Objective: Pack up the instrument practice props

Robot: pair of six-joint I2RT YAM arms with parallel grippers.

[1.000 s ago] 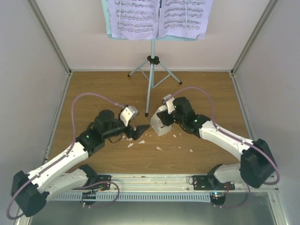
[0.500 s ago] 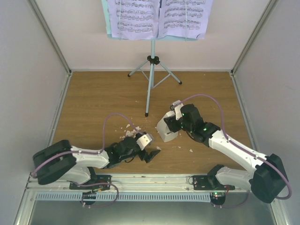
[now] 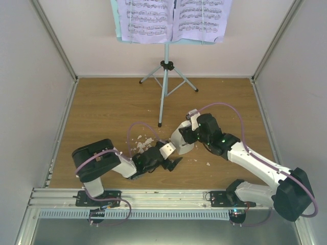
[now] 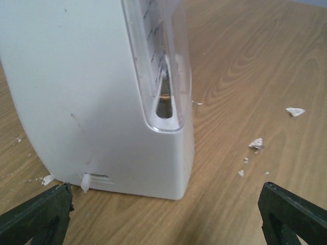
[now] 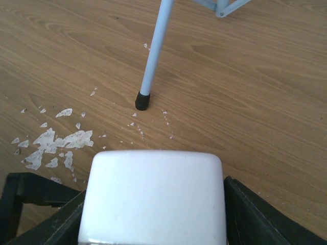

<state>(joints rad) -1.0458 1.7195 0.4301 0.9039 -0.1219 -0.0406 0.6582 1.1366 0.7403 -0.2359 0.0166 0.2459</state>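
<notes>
The robot's right gripper should release the small white metronome on the bare wood of the table (image 3: 242, 133) near the wall on that gripper's own side.
The pale blue music stand (image 3: 164, 66) stands at the back on tripod legs, with printed sheet-music pages (image 3: 173, 20) on its desk. One stand foot (image 5: 143, 100) shows in the right wrist view. The small white metronome (image 3: 179, 141) stands on the wooden table in the middle. My right gripper (image 3: 187, 136) is shut on it, with the fingers against both sides of the white body (image 5: 153, 199). The clear triangular cover (image 4: 163, 66) sits on the metronome's front face (image 4: 92, 92). My left gripper (image 3: 171, 163) is open and empty, low at the table just in front of the metronome, its fingertips (image 4: 46, 209) spread wide.
Small white crumbs (image 3: 141, 145) lie scattered on the table left of the metronome, and they also show in the right wrist view (image 5: 56, 143) and the left wrist view (image 4: 255, 144). White walls close the table on three sides. A metal rail (image 3: 163, 196) runs along the near edge.
My left arm has pulled back toward the near edge, then swung right until its open gripper faces the metronome. My right gripper has shifted the metronome slightly nearer and has held still since.
</notes>
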